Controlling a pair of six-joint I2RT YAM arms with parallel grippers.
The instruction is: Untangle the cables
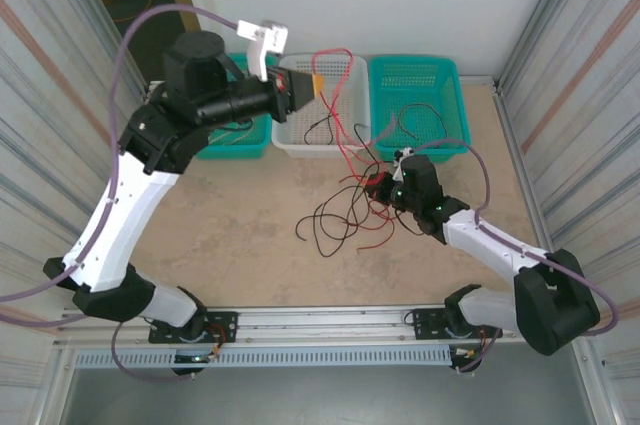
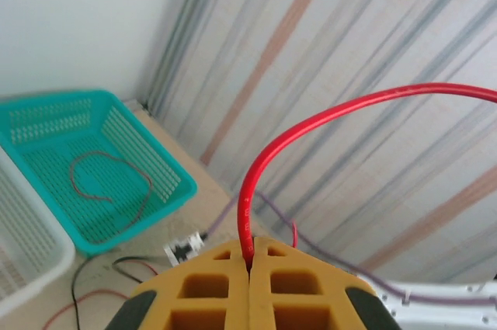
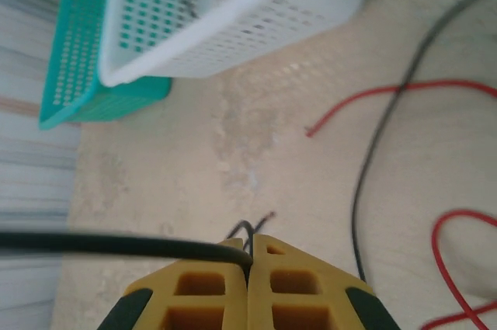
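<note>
Next, I let go of the red cable with my left gripper in the teal basket with the other red wire (image 1: pixel 403 118) (image 2: pixel 76 181).
My left gripper (image 1: pixel 312 85) hangs high over the white basket (image 1: pixel 352 135), shut on a red cable (image 1: pixel 347 115) that arcs up and drops to the table. In the left wrist view the red cable (image 2: pixel 311 124) rises from between the closed yellow pads (image 2: pixel 225 283). My right gripper (image 1: pixel 385 188) sits low over the tangle of red and black cables (image 1: pixel 340 217), shut on a black cable (image 3: pixel 116 243) that runs off left from its tips (image 3: pixel 250 256). A yellow cable is partly in view in the left teal basket.
Three baskets line the back wall: a teal one (image 1: pixel 225 148) on the left, the white one with a black wire (image 1: pixel 320 129), and a teal one (image 1: pixel 452 95) on the right holding a red wire (image 2: pixel 109 182). Corrugated walls close both sides.
</note>
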